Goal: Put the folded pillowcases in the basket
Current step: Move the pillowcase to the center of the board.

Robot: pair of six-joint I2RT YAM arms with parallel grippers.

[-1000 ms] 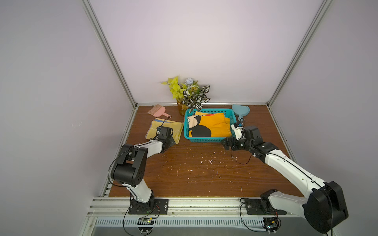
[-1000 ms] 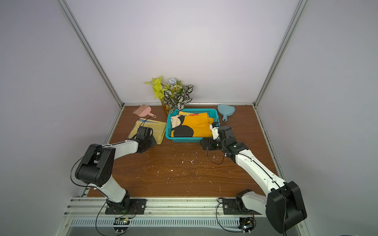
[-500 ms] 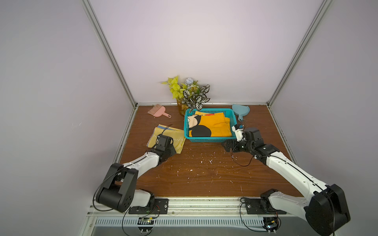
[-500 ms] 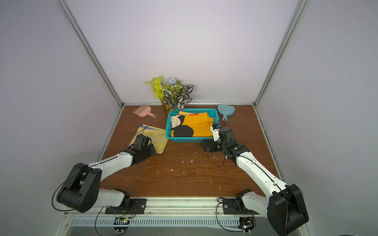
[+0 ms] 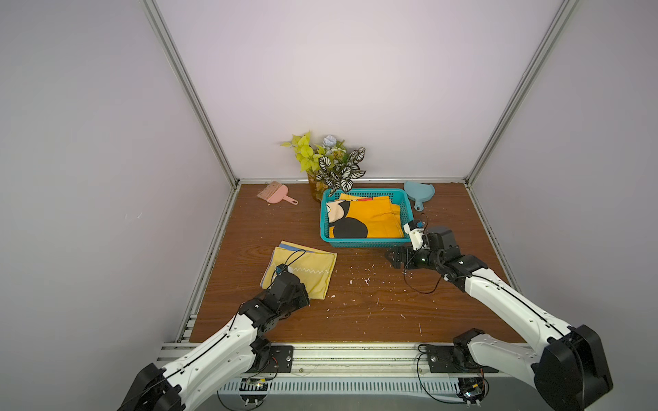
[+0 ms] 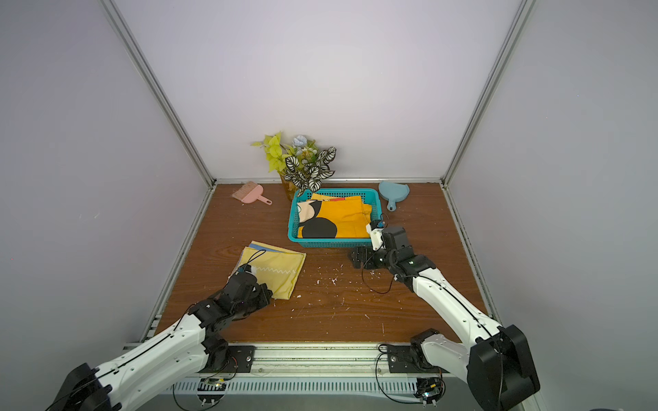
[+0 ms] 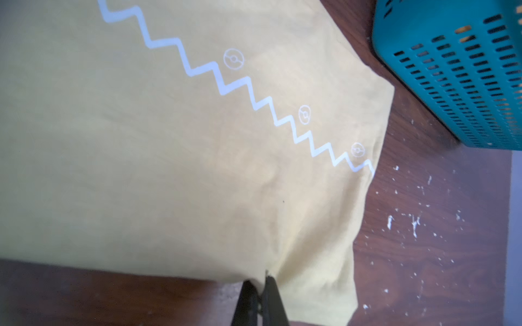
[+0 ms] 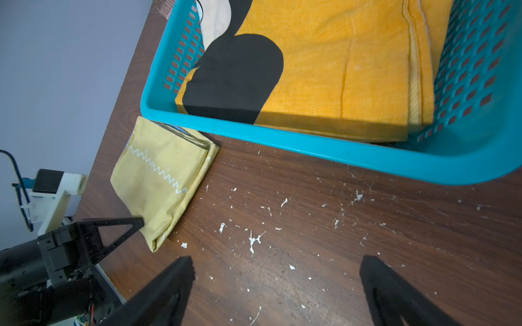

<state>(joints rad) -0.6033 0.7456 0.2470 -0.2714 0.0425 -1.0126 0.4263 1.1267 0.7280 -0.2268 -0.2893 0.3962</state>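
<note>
My right gripper moves to the pale yellow pillowcase next and grabs its folded side edge (image 5: 329,273) (image 8: 188,192) at the end of the white zigzag line, opposite my left gripper.
The folded pillowcase (image 5: 309,265) (image 6: 279,267) is pale yellow with a white zigzag line and lies flat on the wooden table, front-left of the basket. My left gripper (image 5: 302,290) (image 7: 261,282) is shut on its near edge, close to a corner; the right wrist view shows one of its black fingers (image 8: 135,223) on the pillowcase (image 8: 161,175). The teal basket (image 5: 363,243) (image 6: 331,242) (image 8: 310,146) holds a folded orange cloth (image 5: 377,220) with a black shape. My right gripper (image 5: 395,258) (image 8: 276,262) stands open and empty over bare wood at the basket's front right corner.
A potted plant (image 5: 331,167) stands behind the basket, a pink hand brush (image 5: 274,194) lies at the back left and a blue dustpan (image 5: 418,192) at the back right. White crumbs (image 5: 365,281) are scattered on the wood between the arms.
My left gripper has drawn the pillowcase toward the front of the table, away from the spot beside the basket's left side. The right arm has hardly moved.
</note>
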